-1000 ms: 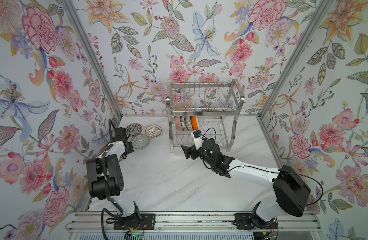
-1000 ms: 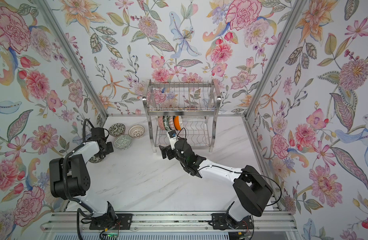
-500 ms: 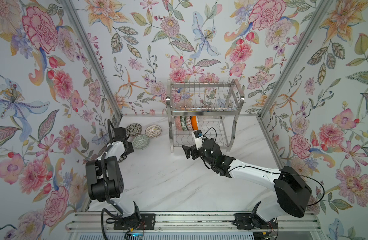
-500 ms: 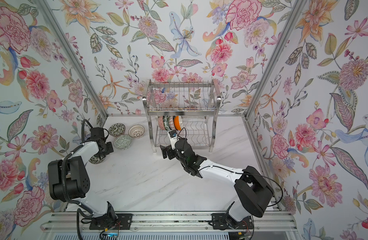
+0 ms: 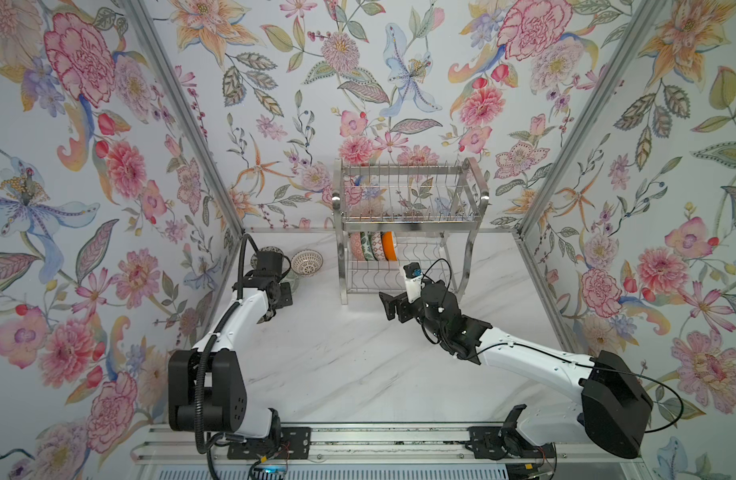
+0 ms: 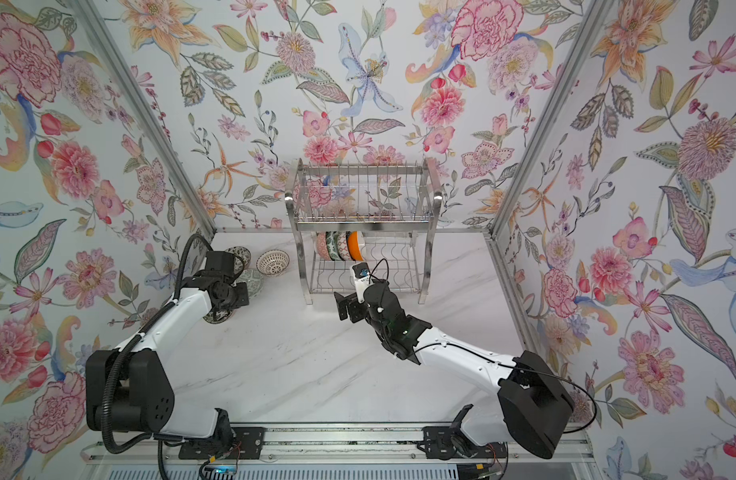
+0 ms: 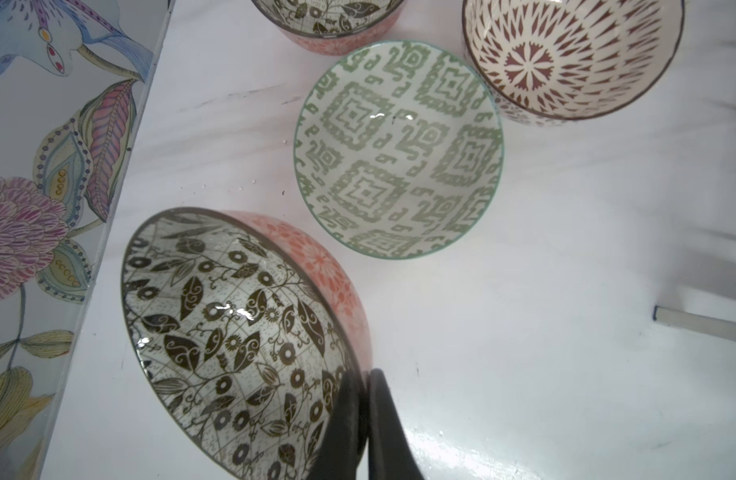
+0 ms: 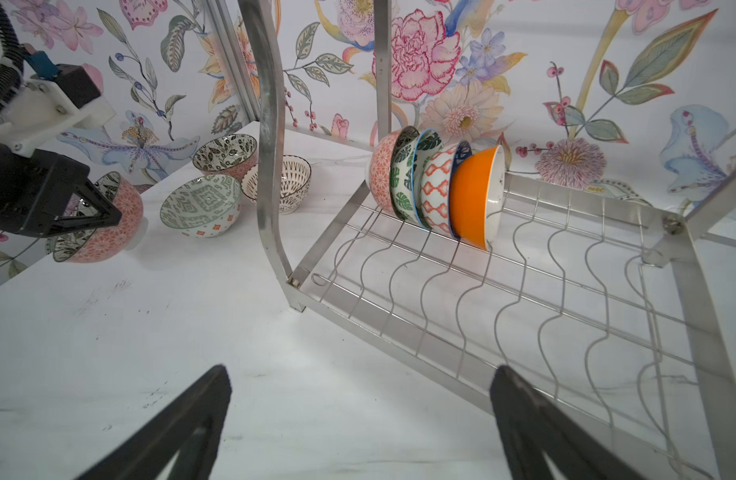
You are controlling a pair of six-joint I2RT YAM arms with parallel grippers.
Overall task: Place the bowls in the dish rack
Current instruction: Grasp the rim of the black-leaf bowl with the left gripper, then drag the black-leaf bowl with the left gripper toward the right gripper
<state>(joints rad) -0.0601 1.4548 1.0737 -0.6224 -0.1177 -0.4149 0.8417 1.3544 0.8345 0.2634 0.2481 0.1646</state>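
Next, my left gripper lets go of the floral bowl on the table just before the dish rack [image 5: 380,322], where it will face the bowls in that rack.
My left gripper [image 7: 364,376] is shut on the rim of a bowl [image 7: 233,332] that is black-and-white floral inside and coral outside. This bowl [image 8: 123,216] hangs tilted near the left wall, and from above only its edge [image 6: 216,319] shows under the wrist. Three more bowls stand on the table: a green-patterned one [image 7: 399,149], a brown-patterned one [image 5: 306,262] and another floral one [image 8: 225,153]. The dish rack [image 5: 407,226] holds several bowls [image 8: 436,187] on edge in its lower tier. My right gripper [image 8: 360,374] is open and empty, in front of the rack's left foot [image 5: 393,307].
The white marble table [image 5: 337,365] runs from the rack to the front rail. Floral walls close in the left, back and right sides. The rack's upper tier [image 6: 362,208] overhangs the lower one, and its curved left frame [image 8: 270,166] stands between the loose bowls and the racked ones.
My left gripper, with the floral bowl in it, has shifted a little to the right and now covers most of the green-patterned bowl from above. The right arm has also shifted a little to the right.
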